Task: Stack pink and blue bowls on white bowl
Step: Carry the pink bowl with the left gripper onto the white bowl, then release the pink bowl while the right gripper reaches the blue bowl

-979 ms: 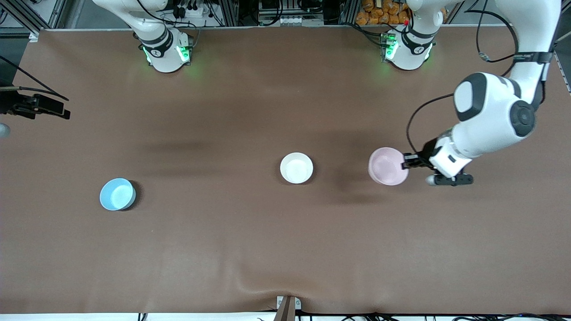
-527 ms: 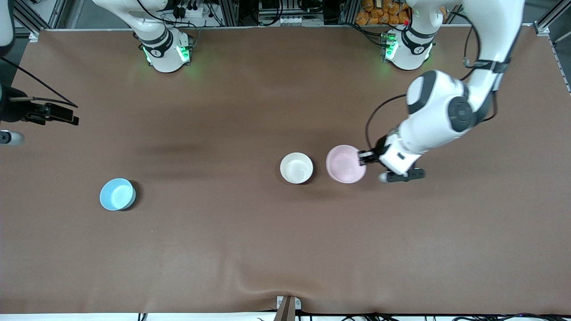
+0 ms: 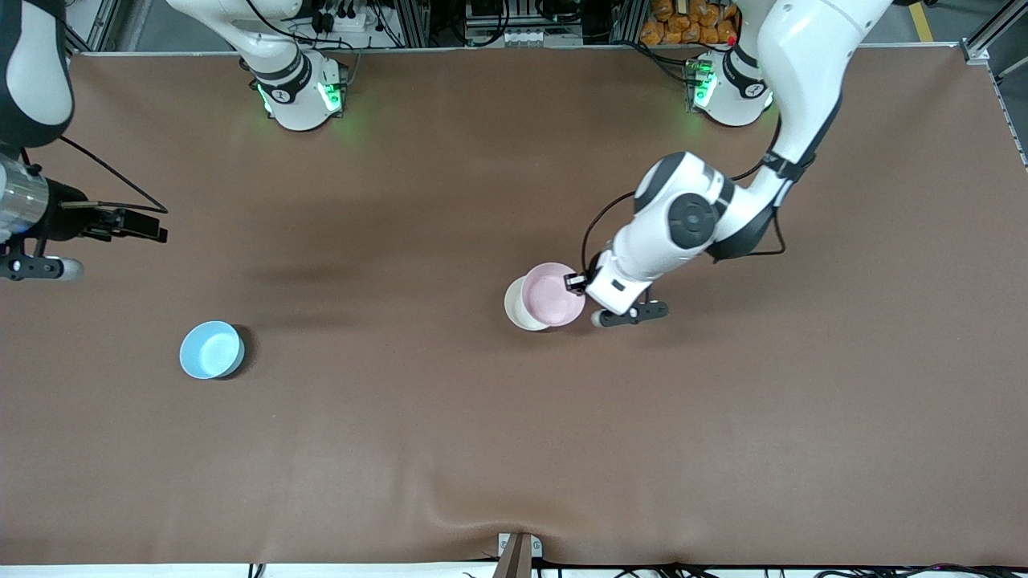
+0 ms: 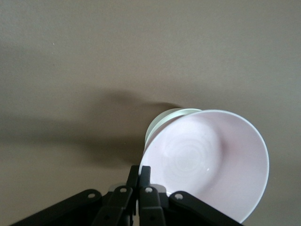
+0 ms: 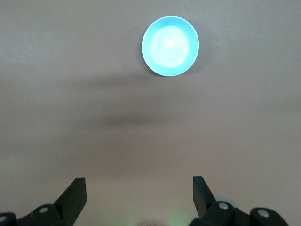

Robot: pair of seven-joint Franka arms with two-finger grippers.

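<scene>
My left gripper has the pink bowl, tilted just over the white bowl now. It will let go of it nested down inside the hollow of the white bowl (image 3: 534, 303) (image 4: 189, 151).
My left gripper (image 3: 575, 282) is shut on the rim of the pink bowl (image 3: 551, 295) and holds it tilted, just over the white bowl (image 3: 514, 308), which shows only as a crescent under it. In the left wrist view the pink bowl (image 4: 211, 162) covers most of the white bowl (image 4: 162, 120), and the gripper (image 4: 139, 175) pinches its rim. The blue bowl (image 3: 211, 349) sits on the table toward the right arm's end. My right gripper (image 3: 152, 234) is open and empty, up over the table's edge at that end. The blue bowl (image 5: 170, 45) shows in the right wrist view, well off from the right gripper (image 5: 139, 190).
The brown table (image 3: 450, 449) bears only the three bowls. A small bracket (image 3: 518, 554) sits at the table's edge nearest the front camera.
My left gripper has carried the pink bowl from the left arm's end of the table to over the white bowl. My right arm has moved a little inward over the table's edge.
</scene>
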